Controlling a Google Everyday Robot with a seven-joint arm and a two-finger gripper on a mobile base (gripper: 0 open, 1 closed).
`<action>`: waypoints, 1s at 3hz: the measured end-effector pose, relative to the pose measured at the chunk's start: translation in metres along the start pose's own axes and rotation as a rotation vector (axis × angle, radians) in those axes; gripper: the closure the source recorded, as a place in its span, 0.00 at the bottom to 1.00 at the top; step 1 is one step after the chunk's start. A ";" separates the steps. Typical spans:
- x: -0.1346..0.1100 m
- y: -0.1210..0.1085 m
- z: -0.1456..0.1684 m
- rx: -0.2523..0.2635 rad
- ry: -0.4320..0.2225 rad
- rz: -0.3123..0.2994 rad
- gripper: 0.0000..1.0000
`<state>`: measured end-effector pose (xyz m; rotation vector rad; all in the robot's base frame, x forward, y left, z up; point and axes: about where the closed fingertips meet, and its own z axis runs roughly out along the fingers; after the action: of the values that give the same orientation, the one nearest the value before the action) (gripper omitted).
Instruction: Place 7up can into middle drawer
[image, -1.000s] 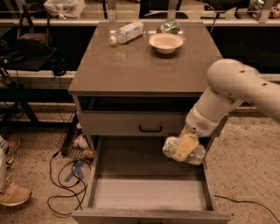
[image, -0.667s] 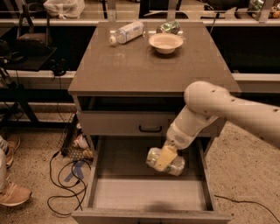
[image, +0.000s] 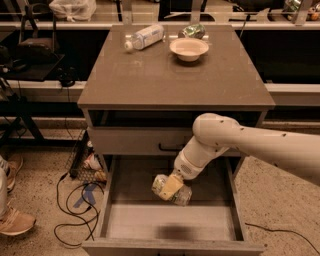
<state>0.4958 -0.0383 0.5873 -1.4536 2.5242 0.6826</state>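
Observation:
Next, my gripper lets go of the 7up can near the centre of the open middle drawer's grey bottom (image: 182, 204).
My gripper (image: 171, 187) hangs from the white arm that reaches in from the right, low inside the open middle drawer (image: 113, 199), over the middle of its grey floor. It is shut on the 7up can (image: 163, 185), a silvery-white can with green print that lies sideways between the fingers. The fingers cover the can's middle. The can is above the drawer floor; I cannot tell whether it touches it.
The shallower top drawer front (image: 132, 141) with a black handle is closed above. On the cabinet top (image: 150, 75) lie a clear bottle (image: 143, 37), a white bowl (image: 188, 48) and a green shiny packet (image: 192, 31). Cables (image: 75, 210) and a person's shoes (image: 15, 220) are on the floor to the left.
The arm has swung left and down, carrying the can from beside the drawer's right wall to over the middle of the drawer floor.

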 end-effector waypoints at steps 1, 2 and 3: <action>0.000 0.000 0.000 -0.001 0.002 -0.001 1.00; 0.010 -0.015 0.023 0.029 0.021 0.053 1.00; 0.037 -0.050 0.062 0.082 0.038 0.171 1.00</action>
<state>0.5137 -0.0603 0.5043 -1.2472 2.6938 0.5740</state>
